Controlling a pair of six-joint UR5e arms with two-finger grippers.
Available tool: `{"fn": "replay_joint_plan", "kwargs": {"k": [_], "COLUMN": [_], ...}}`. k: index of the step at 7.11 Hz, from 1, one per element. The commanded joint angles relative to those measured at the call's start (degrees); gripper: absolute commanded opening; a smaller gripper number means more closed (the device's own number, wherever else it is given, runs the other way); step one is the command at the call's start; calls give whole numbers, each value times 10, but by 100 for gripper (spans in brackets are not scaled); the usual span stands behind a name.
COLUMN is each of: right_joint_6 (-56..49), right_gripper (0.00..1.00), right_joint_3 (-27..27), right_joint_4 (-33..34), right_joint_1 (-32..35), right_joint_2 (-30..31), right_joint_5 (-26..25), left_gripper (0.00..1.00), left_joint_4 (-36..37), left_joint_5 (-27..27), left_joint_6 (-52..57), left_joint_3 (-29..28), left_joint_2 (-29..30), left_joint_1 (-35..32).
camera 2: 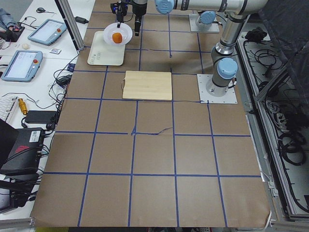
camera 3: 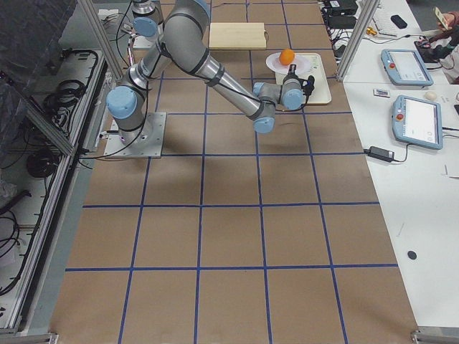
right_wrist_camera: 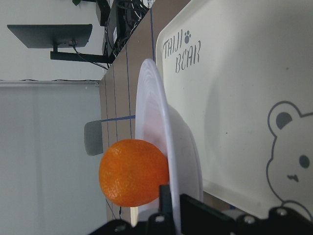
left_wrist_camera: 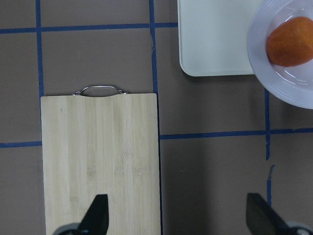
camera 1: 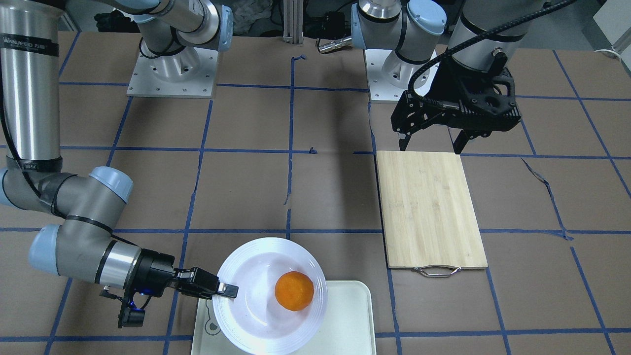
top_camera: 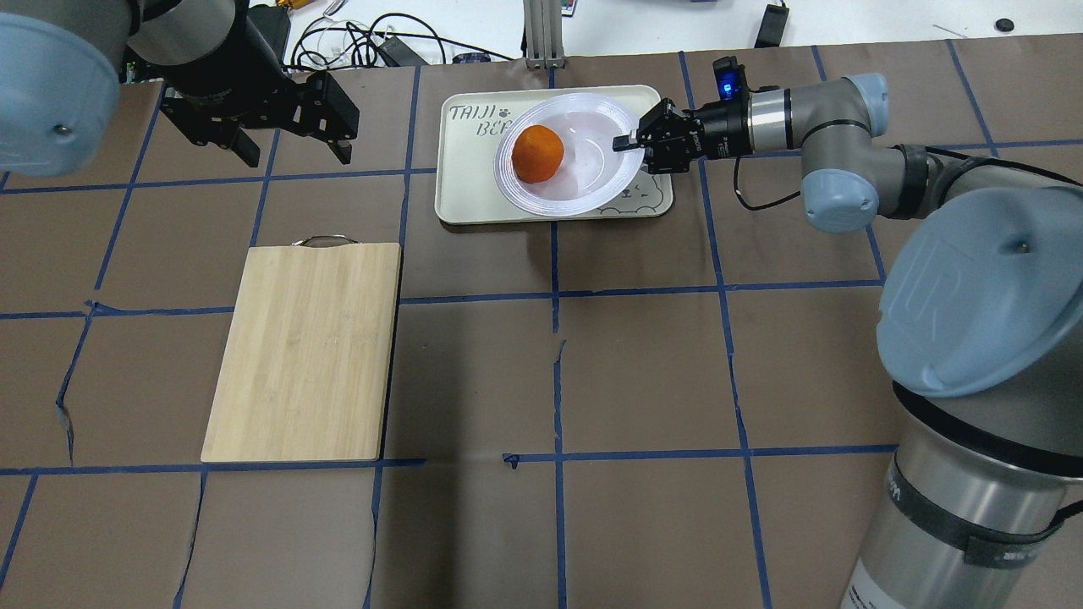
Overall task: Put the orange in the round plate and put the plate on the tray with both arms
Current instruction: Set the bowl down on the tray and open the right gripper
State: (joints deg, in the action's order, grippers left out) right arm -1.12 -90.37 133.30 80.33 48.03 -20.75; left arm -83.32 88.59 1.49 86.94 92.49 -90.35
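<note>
The orange is still inside the round plate. Next, my right gripper lets go of that plate on the tray [camera 1: 272,317] beside the bear drawing.
The orange [top_camera: 539,153] [camera 1: 294,291] lies in the sunken centre of the round plate [top_camera: 584,178] [camera 1: 246,276]. My right gripper [top_camera: 626,142] [camera 1: 229,290] is shut on the plate's rim and holds it over the tray [top_camera: 474,199] [camera 1: 350,305]. In the right wrist view the plate [right_wrist_camera: 156,127] appears lifted a little off the tray [right_wrist_camera: 234,88], with the orange [right_wrist_camera: 133,172] beside the gripping finger. My left gripper [top_camera: 292,152] [camera 1: 431,143] [left_wrist_camera: 178,215] hangs open and holds nothing, above the table nearer the handle end of the board.
A bamboo cutting board [top_camera: 305,351] [camera 1: 429,207] with a metal handle [left_wrist_camera: 100,89] lies flat on the brown, blue-taped table [top_camera: 643,372]. Cables and equipment sit beyond the table's far edge. A white desk with tablets [camera 3: 412,118] stands along one side of the table.
</note>
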Motion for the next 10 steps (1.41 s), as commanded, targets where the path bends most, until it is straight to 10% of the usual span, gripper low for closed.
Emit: {"fn": "replay_joint_plan", "kwargs": {"k": [1,8,10], "right_joint_6": [-6,-8,-10], "right_gripper": [0,0,57], "right_joint_3": [39,76,77], "right_joint_4": [6,6,6], "right_joint_1": [0,4,5], "right_joint_2": [-41,-87,-84], "right_joint_5": [-1,-6,-9], "left_gripper": [100,100,100], "left_joint_4": [0,0,0], "left_joint_5": [0,0,0], "left_joint_6": [0,0,0], "left_joint_3": [0,0,0], "left_joint_2": [0,0,0], "left_joint_1": [0,1,1]}}
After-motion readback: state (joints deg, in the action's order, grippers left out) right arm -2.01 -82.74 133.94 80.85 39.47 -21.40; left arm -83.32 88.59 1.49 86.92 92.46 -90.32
